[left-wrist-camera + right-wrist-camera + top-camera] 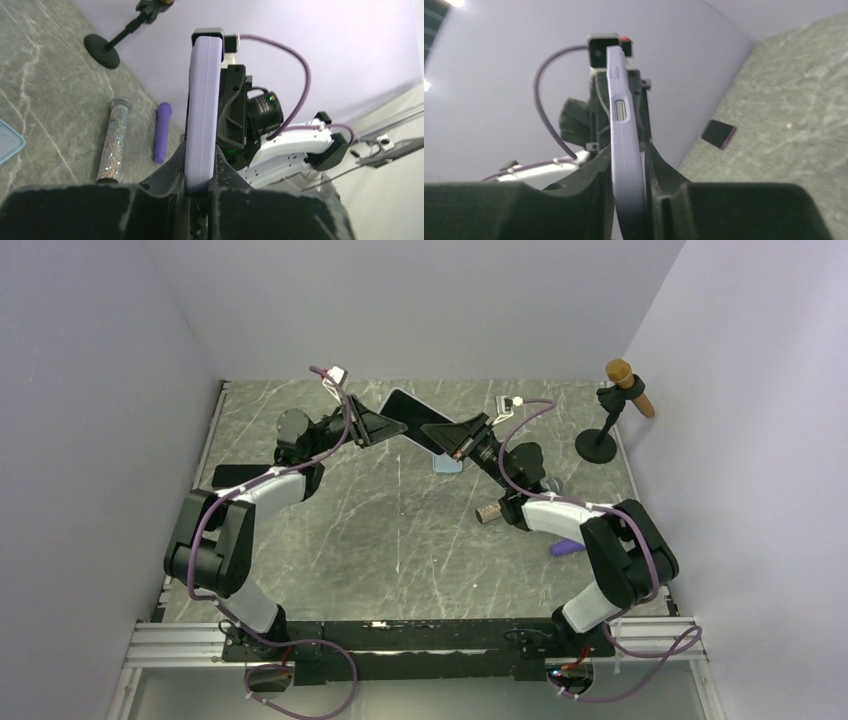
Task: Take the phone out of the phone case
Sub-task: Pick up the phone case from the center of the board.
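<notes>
The left gripper is pinching the phone and case together halfway along the case's long edge, so it should open and grab the case's lower corner [438, 452].
The phone [405, 410], dark screen up, sits in a lilac phone case [202, 100] and hangs tilted above the back middle of the table, held by my left gripper as the right one opens. My left gripper [393, 427] is shut on the case's left end; in the left wrist view both fingers [200, 172] press its flat sides. My right gripper [440, 432] is opening at the opposite end. The right wrist view shows the case edge [623, 135] with its side buttons running up between the jaws [629, 172]. Only the case's edge shows in the wrist views; the screen is hidden there.
On the table below lies a light blue flat piece [447, 465]. A glittery cylinder [114, 140] and a purple cylinder [161, 132] lie near the right arm. A microphone on a black stand [610, 420] is at the back right. A dark flat slab [230, 476] lies at the left.
</notes>
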{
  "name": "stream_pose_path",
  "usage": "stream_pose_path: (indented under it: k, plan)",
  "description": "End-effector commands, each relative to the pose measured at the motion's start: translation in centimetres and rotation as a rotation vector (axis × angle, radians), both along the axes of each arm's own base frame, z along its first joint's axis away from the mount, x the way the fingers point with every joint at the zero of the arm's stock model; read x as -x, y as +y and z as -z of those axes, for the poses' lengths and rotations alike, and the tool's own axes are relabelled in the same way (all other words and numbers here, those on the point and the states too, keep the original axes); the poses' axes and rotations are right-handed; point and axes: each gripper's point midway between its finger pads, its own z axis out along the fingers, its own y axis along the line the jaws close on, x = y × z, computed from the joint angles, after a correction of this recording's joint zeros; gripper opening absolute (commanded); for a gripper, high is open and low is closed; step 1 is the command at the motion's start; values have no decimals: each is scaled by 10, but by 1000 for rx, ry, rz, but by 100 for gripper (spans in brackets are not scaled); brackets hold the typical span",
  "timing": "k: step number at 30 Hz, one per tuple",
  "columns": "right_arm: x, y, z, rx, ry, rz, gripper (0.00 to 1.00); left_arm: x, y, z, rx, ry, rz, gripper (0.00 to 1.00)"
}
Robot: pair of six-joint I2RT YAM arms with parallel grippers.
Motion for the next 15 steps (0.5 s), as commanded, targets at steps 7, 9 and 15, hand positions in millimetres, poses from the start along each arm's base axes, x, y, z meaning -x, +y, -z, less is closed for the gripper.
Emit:
stream_pose_path:
  k: [7,9,15]
  plan:
    - [20,-24,44,538,19,-94,70,16,-12,-16,-132,-230,115,0]
    - [29,-34,43,569,-2,-172,70,20,-15,-17,-139,-243,146,0]
    - [58,-39,34,621,-66,-428,68,45,-38,-16,-188,-299,285,0]
